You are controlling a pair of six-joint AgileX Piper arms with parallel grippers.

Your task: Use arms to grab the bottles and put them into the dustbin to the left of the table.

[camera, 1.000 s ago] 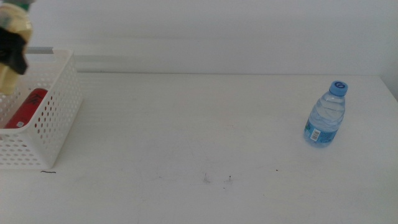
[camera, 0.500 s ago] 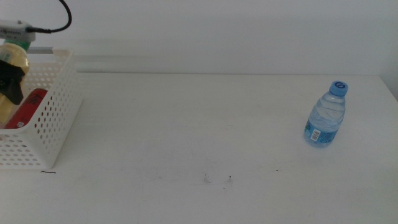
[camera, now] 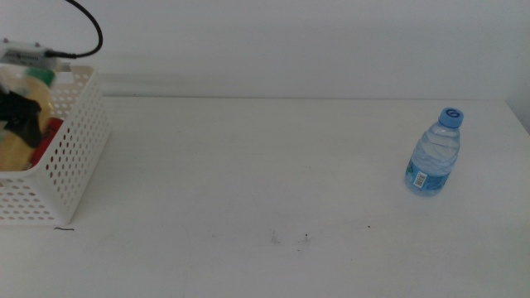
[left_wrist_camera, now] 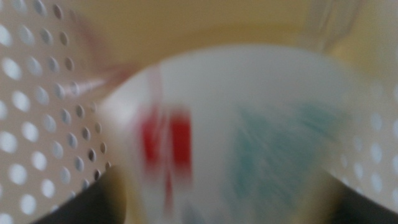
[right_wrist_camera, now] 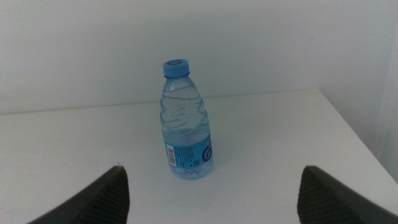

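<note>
The water bottle has a blue label. Next, my right gripper goes to the lower half of the water bottle [camera: 429, 170] [right_wrist_camera: 189, 147] and closes there, around that label.
My left gripper [camera: 20, 116] is at the far left, down inside the white dustbin [camera: 76, 157], opening to let go of the yellowish tea bottle [camera: 12, 151], which is tilted with its green cap uppermost. In the left wrist view the tea bottle's label [left_wrist_camera: 236, 130] fills the blurred picture, with the perforated dustbin wall [left_wrist_camera: 28, 124] beside it. A red soda can [camera: 52, 127] lies in the dustbin. The small water bottle [camera: 433, 153] with a blue cap stands upright at the table's right. My right gripper [right_wrist_camera: 211, 200] is open, facing the water bottle [right_wrist_camera: 185, 124] from a distance, and is out of the middle view.
The white table [camera: 265, 182] has a few tiny dark specks near the front middle. Its back edge runs close behind the water bottle. The left arm's black cable [camera: 87, 29] loops above the dustbin.
My left gripper has come down with the tea bottle from above the dustbin's rim into the dustbin, and the bottle has tilted. The water bottle has not moved.
</note>
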